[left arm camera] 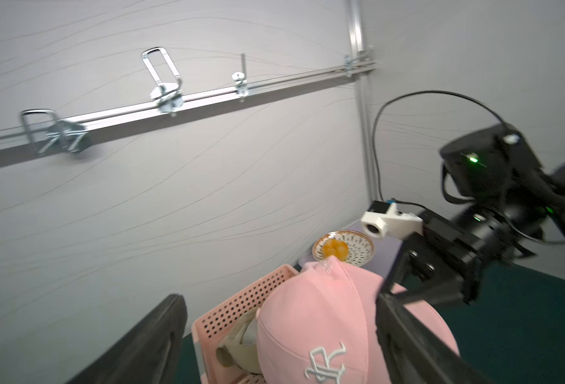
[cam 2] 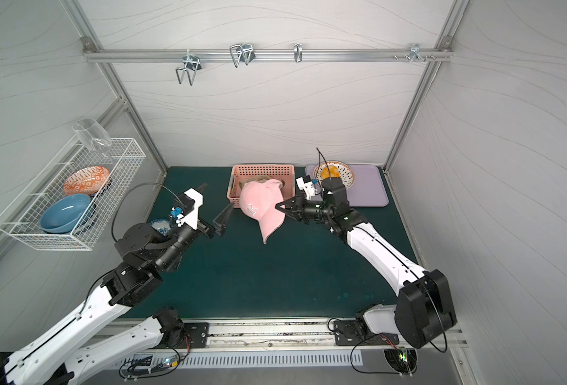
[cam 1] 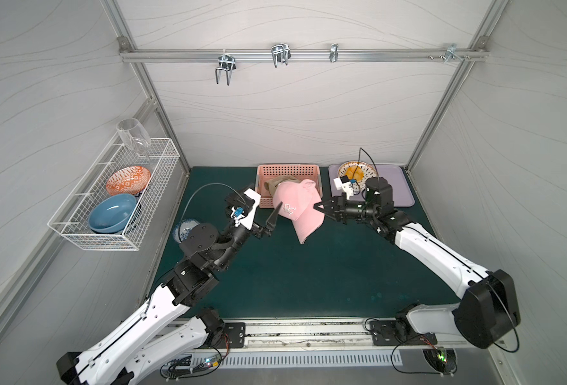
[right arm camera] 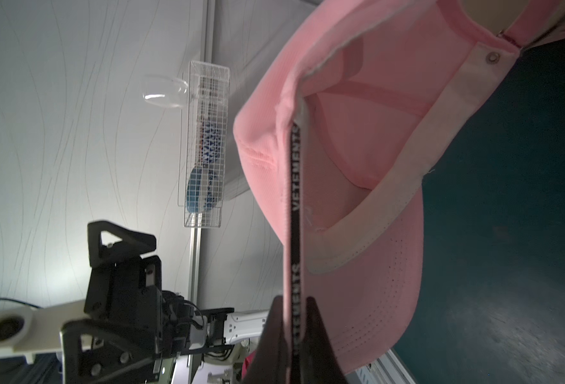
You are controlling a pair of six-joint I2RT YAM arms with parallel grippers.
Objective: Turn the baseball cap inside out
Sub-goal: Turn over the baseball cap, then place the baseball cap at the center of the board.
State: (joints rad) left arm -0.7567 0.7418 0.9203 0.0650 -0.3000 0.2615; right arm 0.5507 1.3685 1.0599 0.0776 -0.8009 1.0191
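Next, my right gripper releases the pink cap on the green mat (cam 1: 266,244) in front of the pink basket. The cap now hangs above the green mat.
A pink baseball cap (cam 1: 297,206) (cam 2: 258,206) with a white embroidered logo hangs above the green mat, brim pointing down toward the front. My right gripper (cam 1: 317,206) (cam 2: 278,207) is shut on the cap's edge from the right. In the right wrist view its jaws (right arm camera: 292,302) pinch pink fabric and a black lettered tape, and the cap's (right arm camera: 357,149) inside with its white sweatband shows. My left gripper (cam 1: 263,196) (cam 2: 218,195) stands open just left of the cap and holds nothing. In the left wrist view the cap (left arm camera: 314,325) sits ahead between its spread fingers (left arm camera: 161,332).
A pink perforated basket (cam 1: 289,170) with a beige cap (cam 1: 277,183) stands behind the pink cap. A purple tray (cam 1: 395,186) at the back right carries a patterned bowl (cam 1: 357,171). A small blue dish (cam 1: 183,228) lies under the left arm. A wire rack (cam 1: 115,196) hangs on the left wall.
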